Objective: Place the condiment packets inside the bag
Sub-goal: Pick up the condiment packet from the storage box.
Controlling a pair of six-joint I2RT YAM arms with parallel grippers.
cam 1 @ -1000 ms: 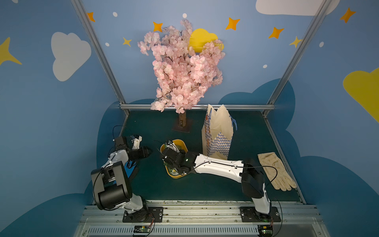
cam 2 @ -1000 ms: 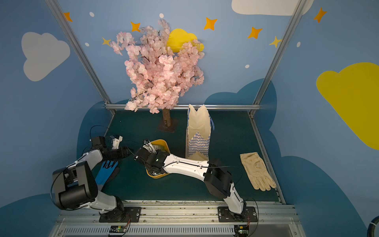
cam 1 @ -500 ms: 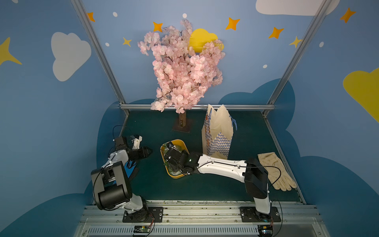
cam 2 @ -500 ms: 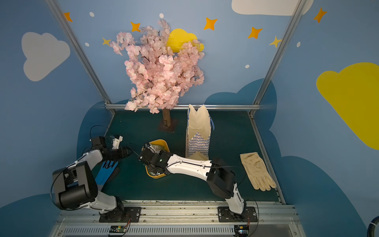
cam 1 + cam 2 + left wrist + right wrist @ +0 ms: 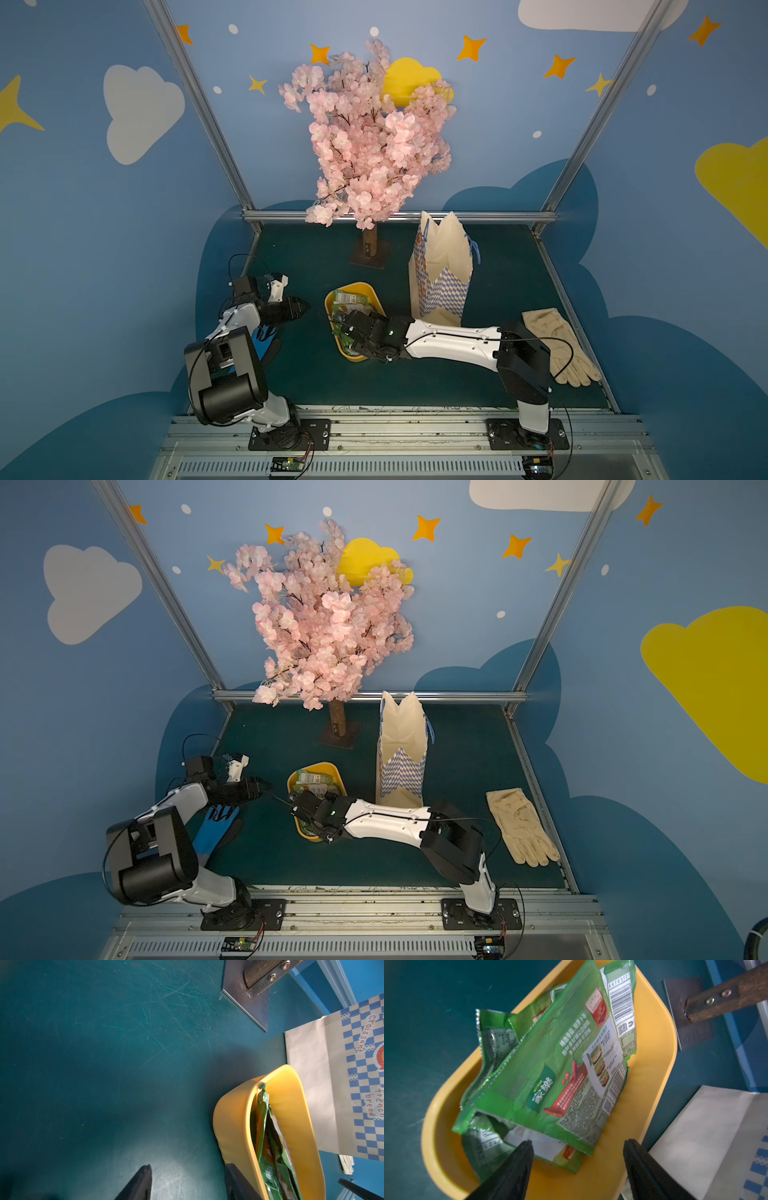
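The top packet's near corner overlaps a lower packet's edge at my right fingers, so I will lift the top packet alone (image 5: 574,1074) clear by pinching it.
The condiment packets (image 5: 550,1068) lie heaped in a yellow oblong tray (image 5: 652,1064), green and white with red marks, and show in both top views (image 5: 349,301) (image 5: 313,781). My right gripper (image 5: 577,1141) hovers open over the tray's near end (image 5: 345,328), fingers astride the lowest packets' edge and holding nothing. The bag (image 5: 442,270) stands upright and open-mouthed just right of the tray (image 5: 401,750). My left gripper (image 5: 188,1165) is open and empty just above the mat, left of the tray (image 5: 232,1118), with one finger beside its outer wall.
A pink blossom tree on a metal base plate (image 5: 370,253) stands behind the tray. A cream glove (image 5: 557,345) lies at the right edge of the mat. A blue glove (image 5: 262,336) lies under my left arm.
My right gripper has opened wider and slid a little toward the tray's near end, its elbow swinging right. The left arm has not moved.
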